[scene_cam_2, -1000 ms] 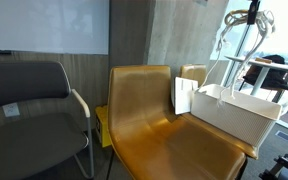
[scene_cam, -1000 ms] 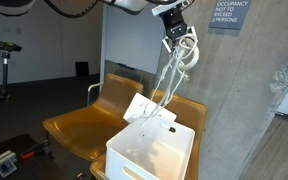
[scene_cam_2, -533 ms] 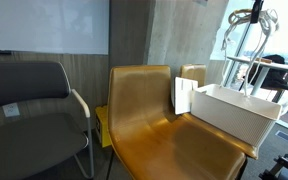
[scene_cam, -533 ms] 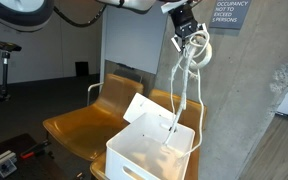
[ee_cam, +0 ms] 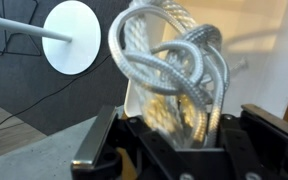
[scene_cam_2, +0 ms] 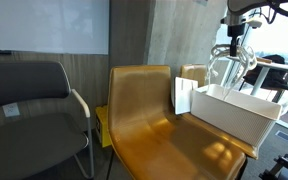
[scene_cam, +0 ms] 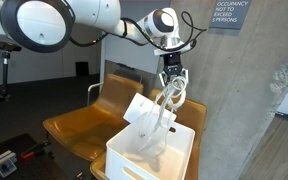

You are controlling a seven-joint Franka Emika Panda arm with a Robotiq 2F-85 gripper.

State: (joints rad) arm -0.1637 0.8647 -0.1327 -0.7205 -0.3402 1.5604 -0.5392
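Observation:
Next, my gripper releases the loose bundle of white rope on the bottom inside the white plastic bin (scene_cam: 155, 156).
My gripper (scene_cam: 172, 82) is shut on a coiled white braided rope (scene_cam: 168, 97) and holds it over a white plastic bin (scene_cam: 144, 158). The rope's loops hang from the jaws and its lower end reaches down into the bin. In an exterior view the gripper (scene_cam_2: 235, 48) shows at the top right with the rope (scene_cam_2: 230, 66) dangling above the bin (scene_cam_2: 234, 112). The wrist view is filled by the shiny rope loops (ee_cam: 172, 72) bunched between the dark fingers (ee_cam: 99, 140), with the gripper (ee_cam: 174, 135) shut on them.
The bin stands on a tan padded chair (scene_cam: 79, 125), also seen as (scene_cam_2: 149, 110). A white card (scene_cam: 139, 107) leans behind the bin. A grey chair (scene_cam_2: 29, 110) stands alongside. A concrete pillar (scene_cam: 239, 90) rises close behind. A white round disc (ee_cam: 72, 37) is in the wrist view.
The gripper has come down with the rope from high above the bin to just over it, and more of the arm has swung into view.

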